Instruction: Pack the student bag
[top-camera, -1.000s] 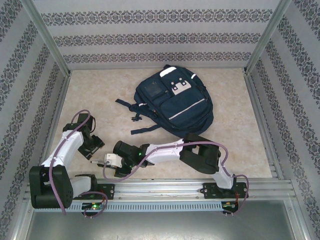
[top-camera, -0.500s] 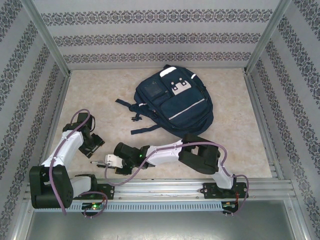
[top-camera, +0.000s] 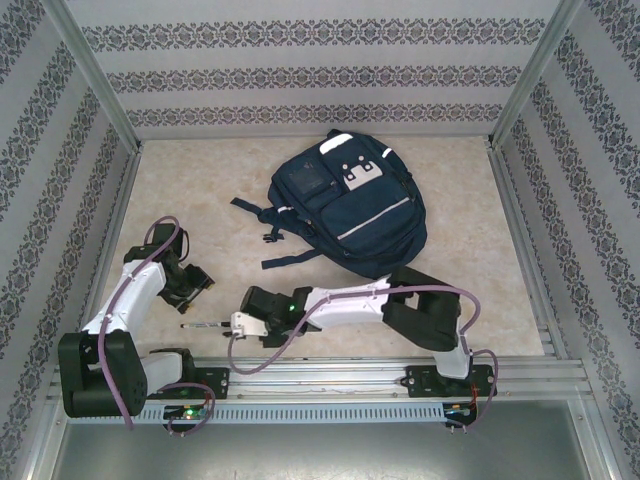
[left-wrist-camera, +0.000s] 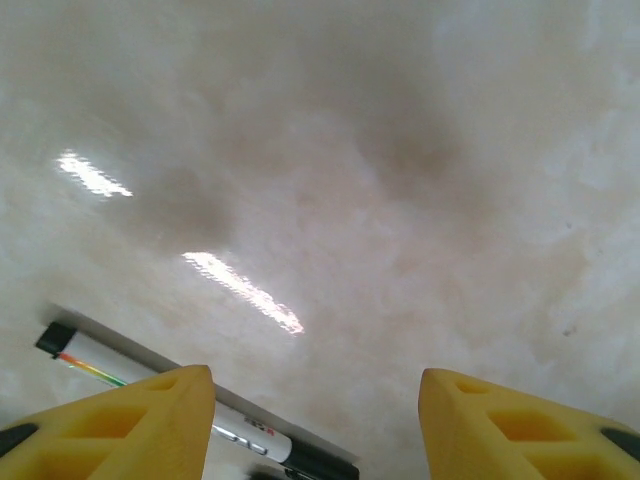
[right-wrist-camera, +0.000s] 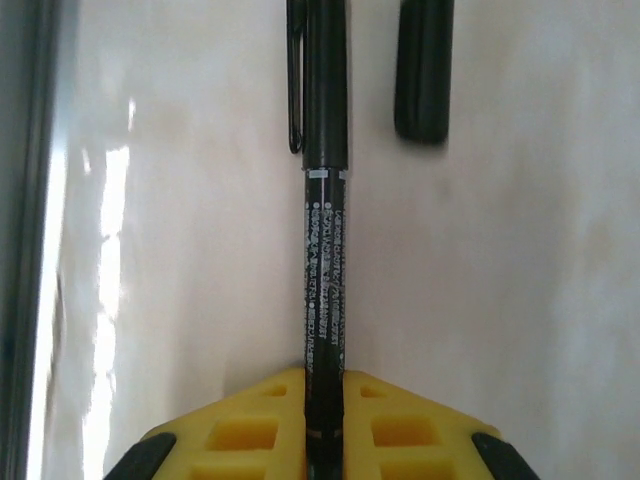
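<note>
I hold the black pen near its back end in my right gripper, so I need to open and take the black pen's printed middle (right-wrist-camera: 325, 265) before lifting.
The student bag (top-camera: 345, 205), a big navy backpack with white patches, lies flat at the middle back of the table with its straps trailing left. Near the front edge my right gripper (top-camera: 240, 325) is shut on a black pen (top-camera: 200, 325). In the right wrist view the pen (right-wrist-camera: 325, 250) runs straight out from between the yellow fingers of my right gripper (right-wrist-camera: 323, 385), printed barrel and clip showing. My left gripper (top-camera: 195, 285) is low over the table at the left. Its yellow fingers stand apart with nothing between them (left-wrist-camera: 315, 380). A white marker with a black cap (left-wrist-camera: 240, 435) lies beside its left finger.
The white marker's black cap (right-wrist-camera: 423, 70) lies next to the pen's far end. A metal rail (top-camera: 380, 375) runs along the table's near edge, and a grey metal strip (right-wrist-camera: 25, 200) borders the right wrist view. Patterned walls (top-camera: 320, 75) close in the table.
My right gripper has closed onto the black pen and shifted a little to the right with its arm. The left arm has hardly moved.
</note>
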